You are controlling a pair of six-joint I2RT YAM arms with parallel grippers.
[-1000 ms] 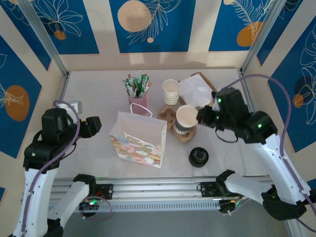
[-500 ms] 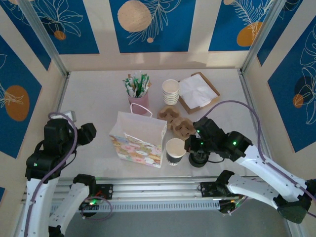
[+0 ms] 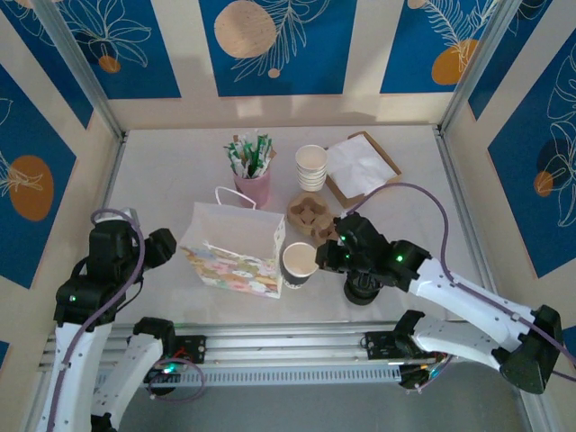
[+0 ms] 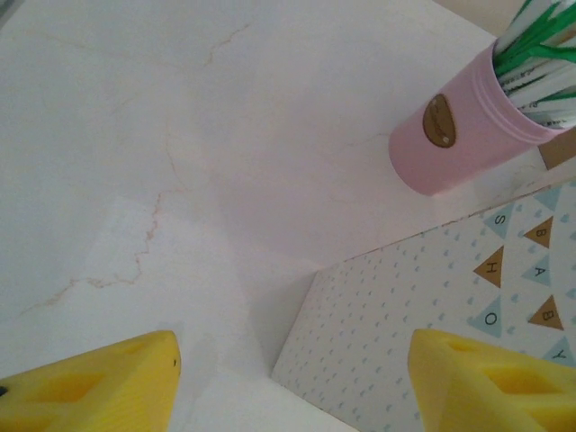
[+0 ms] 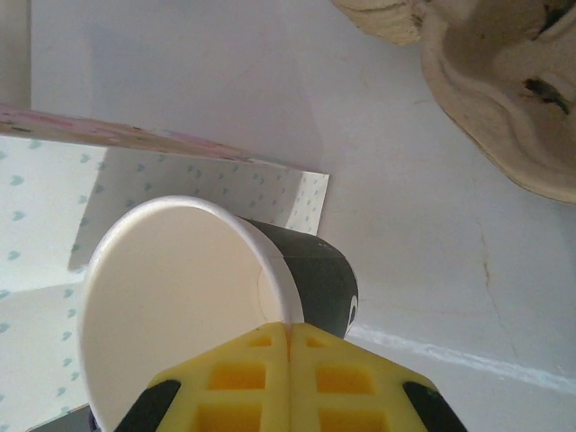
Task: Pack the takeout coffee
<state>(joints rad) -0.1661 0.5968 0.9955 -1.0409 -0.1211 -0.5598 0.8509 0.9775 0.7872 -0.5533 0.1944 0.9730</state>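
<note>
My right gripper is to set the lidless paper cup down on the table (image 3: 310, 292) (image 5: 426, 292) between the paper bag and the black lid piece.
My right gripper (image 3: 319, 258) (image 5: 290, 328) is shut on the rim of a lidless paper cup (image 3: 299, 263) (image 5: 180, 297), cream inside with a black outer wall. The cup stands right beside the right end of the white patterned paper bag (image 3: 232, 248) (image 5: 54, 180) (image 4: 450, 315). A cup with a lid on it is out of view. A low black lid piece (image 3: 360, 292) lies on the table, partly under my right arm. My left gripper (image 3: 163, 245) (image 4: 292, 382) is open just left of the bag, with nothing between its yellow fingers (image 4: 99, 387).
Behind the bag stand a pink holder of green-and-white sachets (image 3: 251, 167) (image 4: 468, 135), a stack of lidless cream cups (image 3: 311, 167), a brown cardboard cup carrier (image 3: 310, 214) (image 5: 504, 81) and a tray of napkins (image 3: 362, 167). Walls enclose the table.
My right gripper has carried the lidless cup from the cardboard carrier down and left to the bag's right end. The bag has shifted left. My left arm has moved little.
</note>
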